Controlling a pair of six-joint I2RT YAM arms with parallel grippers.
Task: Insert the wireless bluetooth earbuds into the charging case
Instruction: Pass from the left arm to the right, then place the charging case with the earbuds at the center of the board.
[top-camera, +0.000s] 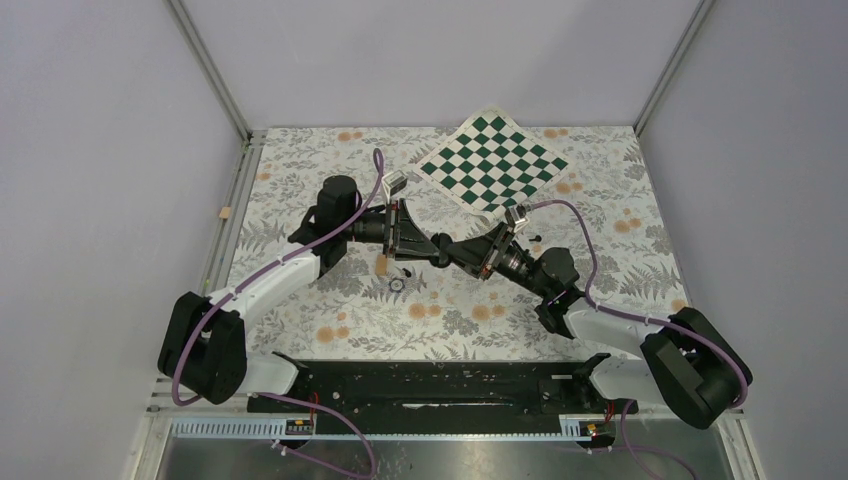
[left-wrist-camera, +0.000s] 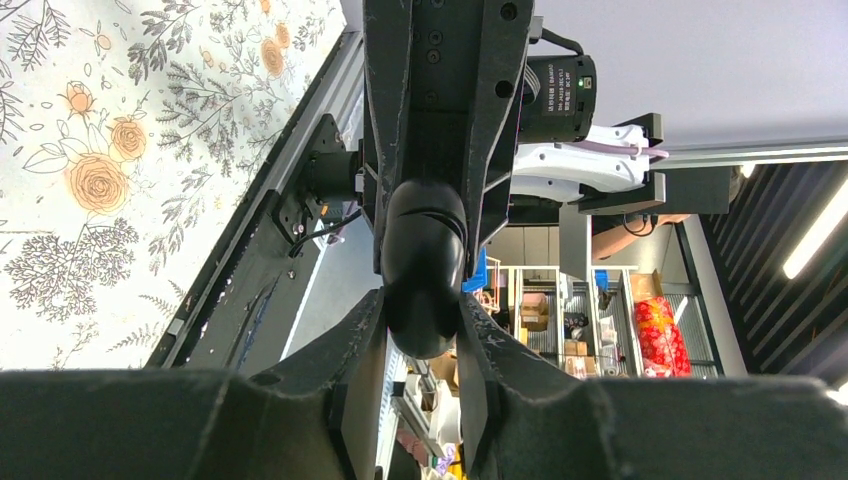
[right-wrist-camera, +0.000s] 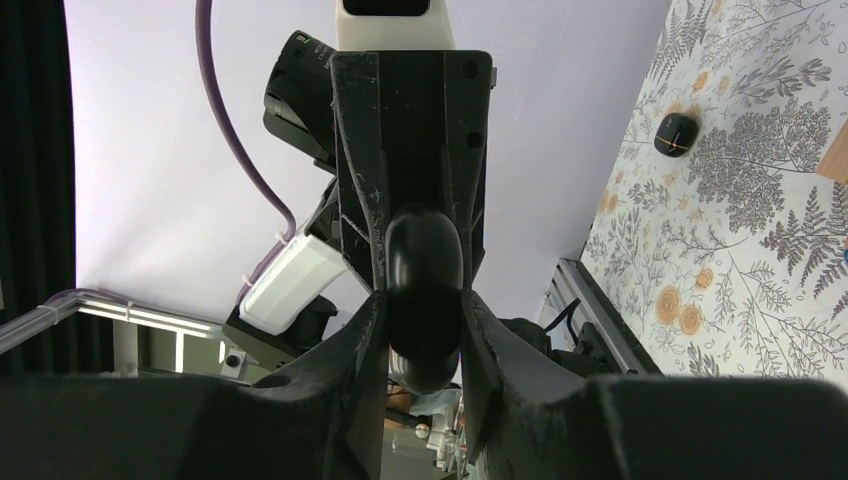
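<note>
My right gripper will set the charging case, which hangs above the table now, down on the floral cloth (top-camera: 571, 291) under that gripper's own wrist.
The charging case (left-wrist-camera: 425, 255), a smooth black oval pebble with its lid down, hangs above the table between both grippers. My left gripper (left-wrist-camera: 422, 302) is shut on one end. My right gripper (right-wrist-camera: 420, 300) comes from the opposite side, its fingers (right-wrist-camera: 372, 320) pressed against the sides of the charging case (right-wrist-camera: 425, 250). From above, the left gripper (top-camera: 428, 244) and right gripper (top-camera: 460, 250) meet tip to tip mid-table, and the case is barely visible between them. A black computer mouse with a gold line (right-wrist-camera: 675, 135) lies on the floral cloth in the right wrist view.
A small tan strip (top-camera: 382, 266) and a dark ring with a pale centre (top-camera: 397, 283) lie just in front of the left gripper. A green-and-white chequered board (top-camera: 493, 163) sits at the back. A metal rail (top-camera: 230, 215) edges the table's left side.
</note>
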